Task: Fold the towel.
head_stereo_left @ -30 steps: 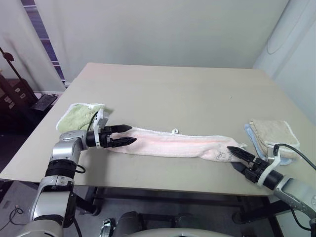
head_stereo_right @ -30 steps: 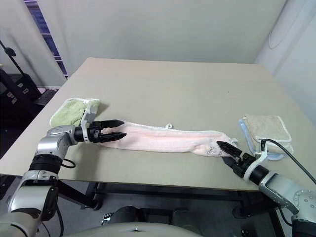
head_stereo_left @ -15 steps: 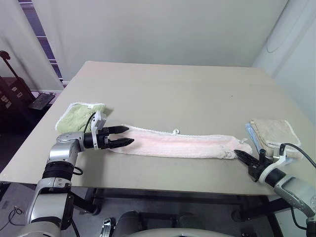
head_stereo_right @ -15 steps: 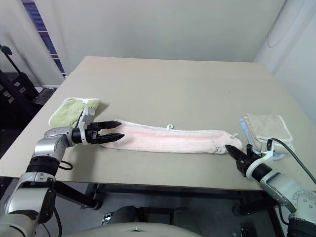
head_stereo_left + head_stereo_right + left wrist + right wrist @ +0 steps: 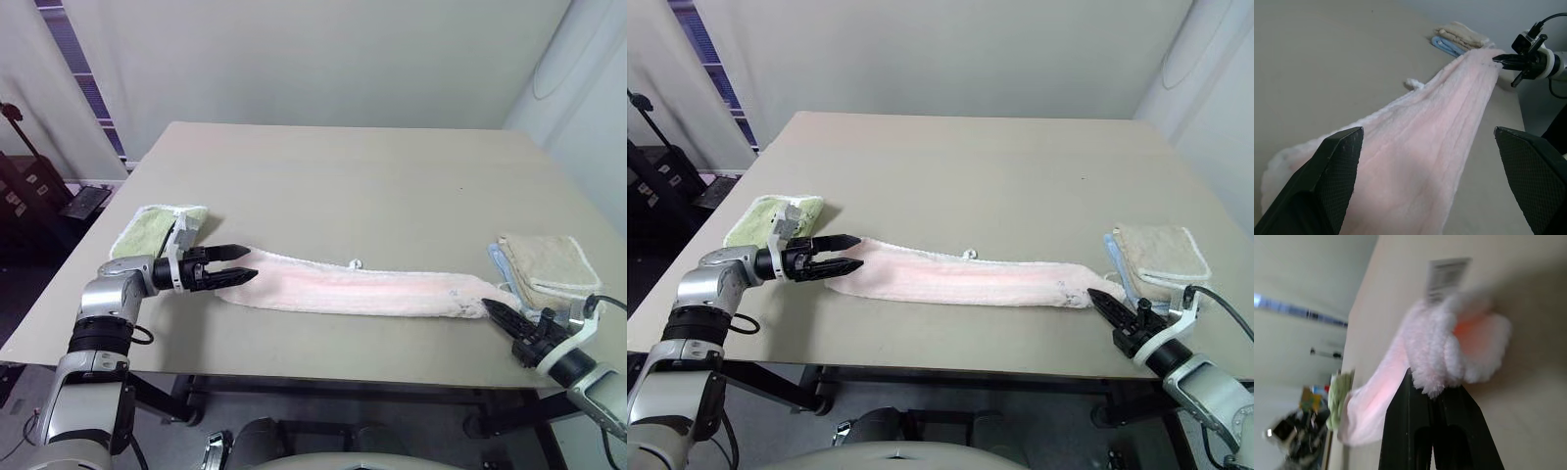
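Observation:
I will open my right gripper to let go of the pink towel's end on top of the middle of its own long band point(image 5: 339, 292).
The pale pink towel point(image 5: 362, 292) lies stretched out in a long narrow band along the front of the table point(image 5: 333, 186). My right gripper point(image 5: 490, 307) is shut on its right end, and the right wrist view shows the fluffy end point(image 5: 1449, 342) pinched at the fingertips. My left gripper point(image 5: 253, 264) is open at the towel's left end, just above the cloth. In the left wrist view its two black fingers point(image 5: 1327, 171) stand wide apart, with the towel point(image 5: 1430, 147) running away between them toward the right gripper point(image 5: 1498, 58).
A light green towel point(image 5: 157, 223) lies at the table's left edge, behind my left arm. A beige towel point(image 5: 544, 262) on a pale blue one point(image 5: 498, 262) sits near the right edge. The table's front edge point(image 5: 323, 367) runs just below the pink towel.
My right gripper went from open to shut on the towel's right end. It then drew back to the right and pulled the towel out longer and straighter. The left gripper stayed open at the left end.

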Robot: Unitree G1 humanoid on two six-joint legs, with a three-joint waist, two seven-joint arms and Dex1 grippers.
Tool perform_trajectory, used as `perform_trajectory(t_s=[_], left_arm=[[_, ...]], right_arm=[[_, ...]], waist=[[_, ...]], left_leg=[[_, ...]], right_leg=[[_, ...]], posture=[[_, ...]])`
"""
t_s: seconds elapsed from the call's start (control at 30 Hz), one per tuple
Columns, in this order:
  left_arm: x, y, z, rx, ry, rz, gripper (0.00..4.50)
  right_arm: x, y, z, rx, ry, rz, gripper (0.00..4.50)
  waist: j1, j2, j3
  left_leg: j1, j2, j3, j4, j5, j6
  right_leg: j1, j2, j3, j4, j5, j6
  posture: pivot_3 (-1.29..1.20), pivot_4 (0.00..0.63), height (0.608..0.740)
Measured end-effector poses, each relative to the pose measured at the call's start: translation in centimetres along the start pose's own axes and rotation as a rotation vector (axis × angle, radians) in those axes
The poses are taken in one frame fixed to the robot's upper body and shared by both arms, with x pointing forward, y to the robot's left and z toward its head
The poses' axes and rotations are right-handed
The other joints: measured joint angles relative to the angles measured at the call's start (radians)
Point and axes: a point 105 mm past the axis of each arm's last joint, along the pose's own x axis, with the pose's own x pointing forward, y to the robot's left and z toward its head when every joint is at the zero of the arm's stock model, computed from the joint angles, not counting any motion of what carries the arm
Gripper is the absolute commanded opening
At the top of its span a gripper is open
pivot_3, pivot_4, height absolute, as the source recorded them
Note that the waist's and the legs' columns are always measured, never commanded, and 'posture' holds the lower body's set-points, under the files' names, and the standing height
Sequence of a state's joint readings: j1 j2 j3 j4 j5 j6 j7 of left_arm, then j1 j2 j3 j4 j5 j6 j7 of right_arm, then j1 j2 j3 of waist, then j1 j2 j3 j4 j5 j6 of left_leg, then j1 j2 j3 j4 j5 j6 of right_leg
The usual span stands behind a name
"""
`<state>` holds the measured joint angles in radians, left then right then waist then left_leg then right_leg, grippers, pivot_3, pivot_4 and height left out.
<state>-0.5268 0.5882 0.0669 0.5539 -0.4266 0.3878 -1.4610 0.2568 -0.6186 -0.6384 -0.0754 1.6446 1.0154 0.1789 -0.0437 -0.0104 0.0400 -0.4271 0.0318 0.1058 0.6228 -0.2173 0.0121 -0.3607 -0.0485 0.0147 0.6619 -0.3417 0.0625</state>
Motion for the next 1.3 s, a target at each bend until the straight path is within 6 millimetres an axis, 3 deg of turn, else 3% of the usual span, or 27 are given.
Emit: perform_trajectory(t_s=[0.3,0.5,0.6,0.87,1.1,1.2,1.3], left_arm=[[1.1,-1.7,1.8,0.009,-0.013,-0.090,4.50],[1.4,-2.3,1.9,0.010,-0.007,-0.115,4.50],[1.4,-2.3,1.7,0.007,-0.004,-0.114,4.50],[1.5,-2.3,1.5,0.022,0.006,-0.116,4.50],[1.7,-2.2,1.2,0.034,0.025,-0.115,4.50],[1.7,-2.1,1.2,0.036,0.025,-0.113,4.50],[1.6,-2.0,1.1,0.037,0.024,-0.110,4.50]], right_arm=[[1.0,3.8,0.0,-0.268,0.089,0.072,0.03],[3.7,8.6,-1.4,-0.478,0.167,0.224,0.03],[4.8,9.8,-3.3,-0.534,0.239,0.273,0.03],[7.6,9.3,-9.2,-0.568,0.426,0.307,0.03],[10.9,7.7,-11.9,-0.625,0.501,0.238,0.03],[11.4,6.8,-12.7,-0.647,0.530,0.210,0.03],[11.5,7.0,-13.2,-0.642,0.537,0.237,0.73]], waist=[[0.000,0.000,0.000],[0.001,0.000,0.000],[0.004,-0.001,0.000],[0.001,-0.001,0.000],[0.000,-0.001,0.000],[0.001,-0.001,0.000],[0.000,-0.002,0.000]], left_leg=[[0.000,0.000,0.000,0.001,0.000,0.000],[0.000,0.000,0.000,0.001,0.001,0.001],[0.000,0.000,0.000,0.001,0.001,0.001],[0.000,0.000,0.000,0.001,0.001,0.001],[-0.001,0.000,0.000,0.001,-0.001,-0.001],[-0.001,0.000,0.000,0.001,0.000,-0.001],[-0.002,0.000,0.000,0.001,0.000,0.000]], right_leg=[[0.001,0.000,0.000,0.000,0.000,0.000],[0.000,0.001,0.000,0.001,0.000,0.001],[0.000,0.001,0.000,0.001,0.000,0.001],[0.000,0.001,0.000,0.001,0.000,0.001],[-0.005,0.000,0.000,0.002,0.000,0.001],[-0.006,0.000,0.000,0.002,0.000,0.001],[-0.006,0.000,0.000,0.003,0.000,0.001]], posture=[[0.00,0.000,0.740],[0.00,0.000,0.740],[0.00,0.000,0.740],[0.00,0.000,0.740],[0.00,0.000,0.740],[0.00,0.000,0.740],[0.00,0.000,0.740]])
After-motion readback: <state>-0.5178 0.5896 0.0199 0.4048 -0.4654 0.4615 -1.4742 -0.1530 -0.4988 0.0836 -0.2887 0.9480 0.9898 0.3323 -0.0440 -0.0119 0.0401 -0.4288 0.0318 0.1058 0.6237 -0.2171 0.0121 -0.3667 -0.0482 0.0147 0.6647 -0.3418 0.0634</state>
